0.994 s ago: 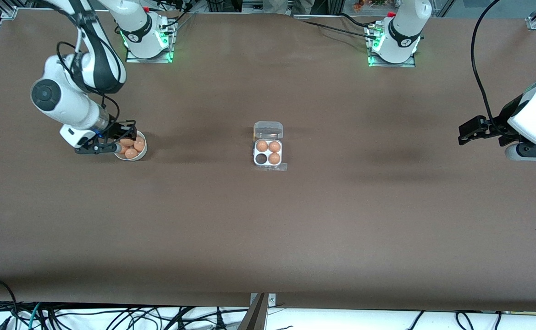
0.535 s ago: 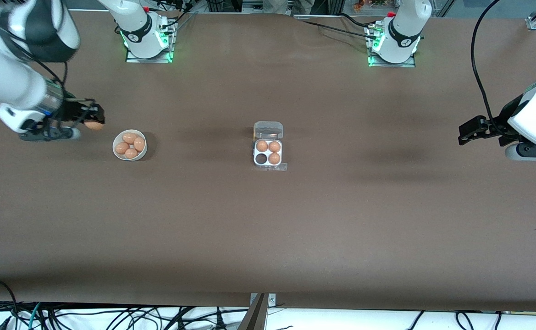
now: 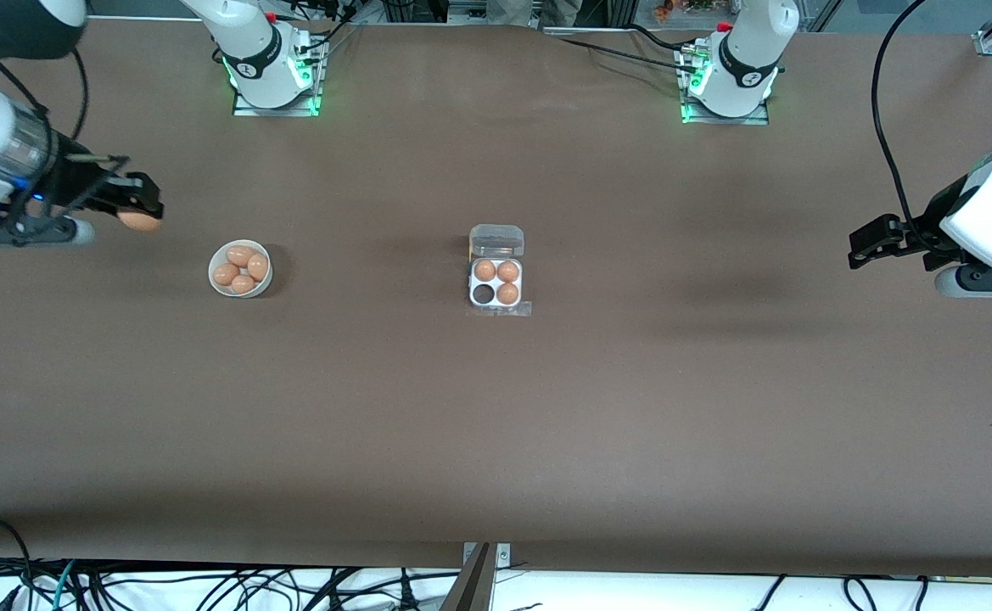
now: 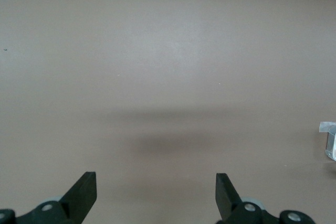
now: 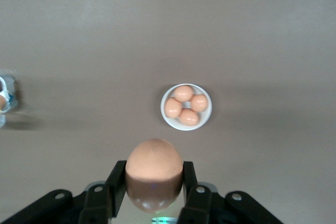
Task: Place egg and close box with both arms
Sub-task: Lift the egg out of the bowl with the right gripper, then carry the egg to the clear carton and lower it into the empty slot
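My right gripper is holding the orange-brown egg in the air beside the white bowl. It will let go of the egg in the dark empty cell of the open box (image 3: 483, 294) (image 5: 1, 85).
My right gripper (image 3: 141, 214) is shut on an orange-brown egg (image 3: 138, 221) and holds it in the air over bare table at the right arm's end, beside the white bowl (image 3: 215, 281). The right wrist view shows the egg (image 5: 154, 171) between the black fingers (image 5: 101, 198). The box (image 3: 496, 283) sits open at mid-table, its clear lid (image 3: 496, 241) laid back; three cells hold eggs and one cell (image 3: 484, 294) is dark. My left gripper (image 3: 862, 246) is open and waits over the left arm's end; its wrist view (image 4: 156, 188) shows bare table.
The white bowl holds several eggs, also in the right wrist view (image 5: 186, 106). A corner of the box shows at the edge of the left wrist view (image 4: 328, 139). The brown table cloth (image 3: 496, 424) spreads wide round the box.
My right gripper took an egg out of the bowl, rose with it and moved away from the bowl toward the right arm's end. The left arm has not moved.
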Controlling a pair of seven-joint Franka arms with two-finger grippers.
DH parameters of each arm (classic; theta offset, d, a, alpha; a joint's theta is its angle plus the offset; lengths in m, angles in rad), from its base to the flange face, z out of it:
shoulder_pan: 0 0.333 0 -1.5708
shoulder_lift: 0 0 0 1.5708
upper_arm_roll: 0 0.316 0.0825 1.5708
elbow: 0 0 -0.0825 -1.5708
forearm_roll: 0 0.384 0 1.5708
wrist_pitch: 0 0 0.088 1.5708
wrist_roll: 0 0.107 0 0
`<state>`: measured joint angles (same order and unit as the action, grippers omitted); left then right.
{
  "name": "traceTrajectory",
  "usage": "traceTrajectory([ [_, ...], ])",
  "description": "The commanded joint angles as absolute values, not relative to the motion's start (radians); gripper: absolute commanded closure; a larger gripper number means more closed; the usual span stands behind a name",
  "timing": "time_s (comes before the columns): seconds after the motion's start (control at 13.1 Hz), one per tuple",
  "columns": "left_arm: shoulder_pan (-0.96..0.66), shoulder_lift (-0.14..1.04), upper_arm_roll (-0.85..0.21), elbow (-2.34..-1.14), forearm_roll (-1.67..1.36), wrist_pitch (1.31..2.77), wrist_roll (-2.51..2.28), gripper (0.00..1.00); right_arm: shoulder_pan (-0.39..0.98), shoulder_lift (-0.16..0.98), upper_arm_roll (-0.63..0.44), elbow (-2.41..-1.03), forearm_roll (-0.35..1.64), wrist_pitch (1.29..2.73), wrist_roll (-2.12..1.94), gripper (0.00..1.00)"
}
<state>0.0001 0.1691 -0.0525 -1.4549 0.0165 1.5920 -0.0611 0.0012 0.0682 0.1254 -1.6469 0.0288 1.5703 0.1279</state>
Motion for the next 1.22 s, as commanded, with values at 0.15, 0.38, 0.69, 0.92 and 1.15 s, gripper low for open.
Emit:
traceTrajectory([
  [0.15,0.005,0.184,-0.051,-1.422,-0.005,1.575,-0.049,0.0,0.23,0.277,0.132,-1.453,0.034,1.569,0.4,1.0],
  [0.38,0.003,0.184,-0.049,-1.42,-0.005,1.575,-0.049,0.0,0.348,0.386,0.132,-1.428,0.064,1.698,0.541,1.0],
  [0.69,0.008,0.186,-0.048,-1.42,-0.002,1.575,-0.041,0.0,0.461,0.538,0.13,-1.394,0.055,1.87,0.653,1.0],
  [0.92,0.009,0.186,-0.046,-1.42,-0.002,1.575,-0.043,0.0,0.52,0.639,0.127,-1.355,0.042,1.931,0.652,1.0],
  [1.15,0.008,0.186,-0.046,-1.42,-0.003,1.575,-0.046,0.0,0.563,0.713,0.127,-1.316,0.034,1.954,0.664,1.0],
])
